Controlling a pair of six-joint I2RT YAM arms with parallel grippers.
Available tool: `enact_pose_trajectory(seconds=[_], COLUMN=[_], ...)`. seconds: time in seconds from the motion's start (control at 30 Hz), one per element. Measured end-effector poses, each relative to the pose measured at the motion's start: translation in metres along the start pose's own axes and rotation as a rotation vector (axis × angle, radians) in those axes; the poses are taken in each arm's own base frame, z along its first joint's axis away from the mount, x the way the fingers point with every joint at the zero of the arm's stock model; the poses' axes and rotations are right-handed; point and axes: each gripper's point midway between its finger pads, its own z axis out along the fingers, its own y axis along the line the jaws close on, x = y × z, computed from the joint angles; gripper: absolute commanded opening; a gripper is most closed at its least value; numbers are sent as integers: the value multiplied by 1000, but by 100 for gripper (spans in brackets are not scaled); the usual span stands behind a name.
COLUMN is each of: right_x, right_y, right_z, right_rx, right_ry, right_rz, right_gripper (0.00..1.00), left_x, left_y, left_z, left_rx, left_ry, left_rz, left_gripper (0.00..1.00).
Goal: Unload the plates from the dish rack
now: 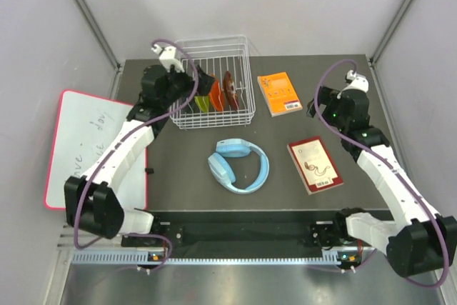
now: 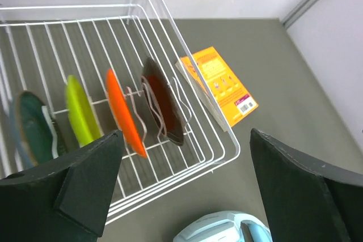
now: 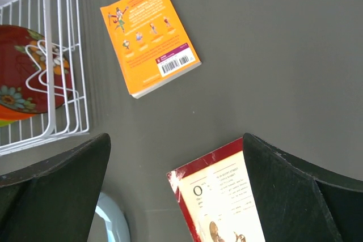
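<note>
I should move my left gripper next to the dark red plate's near edge [image 1: 233, 103] [image 2: 176, 138], beside the orange plate in the dish rack, and close it there.
The white wire dish rack [image 1: 214, 125] stands at the table's back left. In the left wrist view its rim [image 2: 187, 43] frames four plates standing on edge: dark teal [image 2: 34, 131], lime green [image 2: 79, 111], orange [image 2: 122, 111] and dark red [image 2: 164, 103]. My left gripper [image 2: 186, 140] hovers open above the rack's left side, nothing between its fingers. My right gripper [image 3: 176, 140] hangs open over bare table to the right of the rack, also holding nothing. The right wrist view catches the dark red plate [image 3: 22, 66] through the rack's side bars.
Light blue headphones [image 1: 239, 166] lie in the middle of the table. An orange book [image 1: 280, 93] lies right of the rack and a red-bordered book [image 1: 314, 165] nearer the front right. A whiteboard [image 1: 86, 148] leans beyond the table's left edge.
</note>
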Motion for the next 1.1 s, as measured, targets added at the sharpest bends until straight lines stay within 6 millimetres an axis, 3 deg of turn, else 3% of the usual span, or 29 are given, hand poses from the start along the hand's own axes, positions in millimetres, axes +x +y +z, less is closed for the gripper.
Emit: enact_pose_trajectory(seconds=[0.2, 0.27, 0.37, 0.47, 0.63, 0.83, 0.93, 1.03, 1.1], right_x=[4, 4, 4, 4, 4, 4, 6, 11, 16], right_y=[-5, -6, -7, -7, -8, -8, -9, -11, -12], right_z=[7, 7, 7, 7, 7, 7, 9, 14, 18], right_rx=[25, 28, 31, 33, 34, 34, 38, 47, 54], right_ry=[15, 15, 16, 16, 16, 16, 22, 41, 58], right_rz=[-27, -33, -39, -41, -45, -45, -46, -49, -52], right_gripper=[100, 99, 100, 100, 100, 100, 100, 100, 100], left_x=[37, 51, 76, 90, 98, 115, 126, 132, 134], left_y=[-44, -49, -38, -19, 3, 17, 22, 26, 28], left_z=[44, 59, 74, 82, 92, 109, 113, 117, 121], left_rx=[14, -6, -78, -162, -274, -321, -335, -351, -359], left_ry=[52, 59, 94, 107, 82, 84, 101, 107, 106], left_rz=[95, 107, 116, 122, 134, 136, 129, 125, 126], left_gripper=[92, 90, 89, 89, 90, 87, 81, 67, 52])
